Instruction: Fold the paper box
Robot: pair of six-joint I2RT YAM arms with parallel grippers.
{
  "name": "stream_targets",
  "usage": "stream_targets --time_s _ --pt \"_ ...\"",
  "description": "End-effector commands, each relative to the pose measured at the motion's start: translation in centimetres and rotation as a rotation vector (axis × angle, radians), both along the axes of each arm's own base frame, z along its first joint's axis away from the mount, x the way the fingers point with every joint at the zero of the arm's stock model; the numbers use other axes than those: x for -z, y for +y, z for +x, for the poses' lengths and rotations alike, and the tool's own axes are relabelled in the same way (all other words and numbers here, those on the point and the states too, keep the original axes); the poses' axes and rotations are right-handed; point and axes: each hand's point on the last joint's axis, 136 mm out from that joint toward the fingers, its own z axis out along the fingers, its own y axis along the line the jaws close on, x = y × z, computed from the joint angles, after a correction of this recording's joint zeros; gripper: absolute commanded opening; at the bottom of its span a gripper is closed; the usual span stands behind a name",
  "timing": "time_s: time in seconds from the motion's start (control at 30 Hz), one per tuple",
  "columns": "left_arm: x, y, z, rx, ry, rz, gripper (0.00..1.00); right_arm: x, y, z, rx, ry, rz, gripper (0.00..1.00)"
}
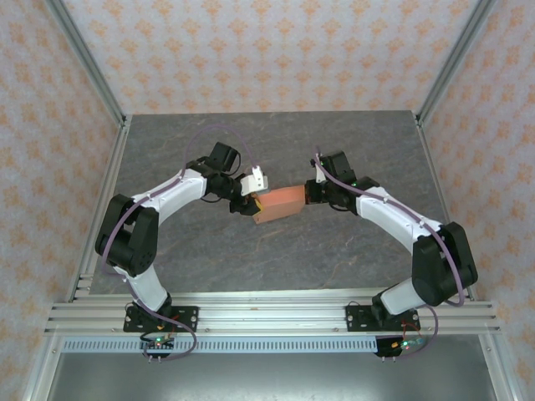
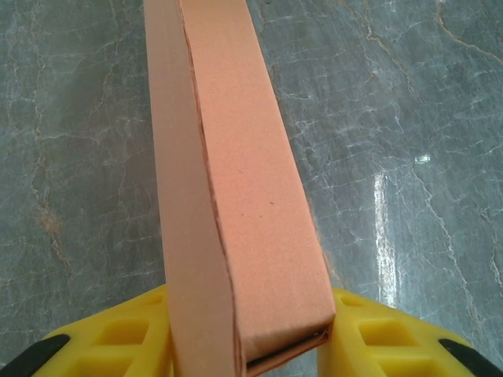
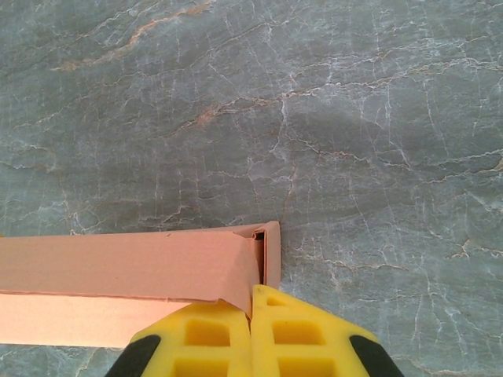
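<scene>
My left gripper is squeezing the two sides of the paper box, and the box's end has an open slit. I need to open, turn and pinch that end's top corner [image 2: 241, 344].
The paper box [image 1: 282, 201] is a salmon-orange, long flat folded box held just above the grey table, between my two grippers. My left gripper [image 1: 252, 204] has its left end. In the left wrist view the box [image 2: 251, 196] stands on edge between the yellow fingers [image 2: 377, 334], which press both its sides; the near end shows a narrow open slit. My right gripper [image 1: 308, 194] is at the right end. In the right wrist view its fingers [image 3: 204, 338] are closed together at the box [image 3: 118, 263], with a corner of the end flap [image 3: 267, 251] running into the seam between them.
The grey marble-patterned table [image 1: 276, 150] stretches all around the box. Aluminium frame posts [image 1: 92, 75] and patterned walls close in the sides and back. A metal rail [image 1: 267, 313] carries the arm bases at the near edge.
</scene>
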Motion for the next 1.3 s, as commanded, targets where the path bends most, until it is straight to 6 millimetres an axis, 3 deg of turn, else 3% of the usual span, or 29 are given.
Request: stream_targets --time_s 0.0,0.43,0.73,0.97,1.27 --pt "0.7 1.8 1.1 -0.083 0.01 0.09 0.43 3.3 -4.1 -2.0 0.11 0.116 -0.178 0.0" --pt "0.1 2.0 1.6 -0.119 0.006 0.09 0.58 2.0 -3.4 -1.9 0.106 0.085 -0.231 0.0" --pt "-1.9 2.8 1.4 -0.259 -0.015 0.04 0.58 0.9 -2.9 -1.6 0.105 0.07 -0.227 0.0" --pt "-5.8 3.7 0.8 -0.457 -0.058 -0.083 0.56 0.5 -2.6 -1.5 0.101 0.066 -0.229 0.0" --pt "-6.0 2.3 2.8 -0.472 -0.096 0.056 0.53 0.4 -2.5 -1.4 0.098 0.062 -0.239 0.0"
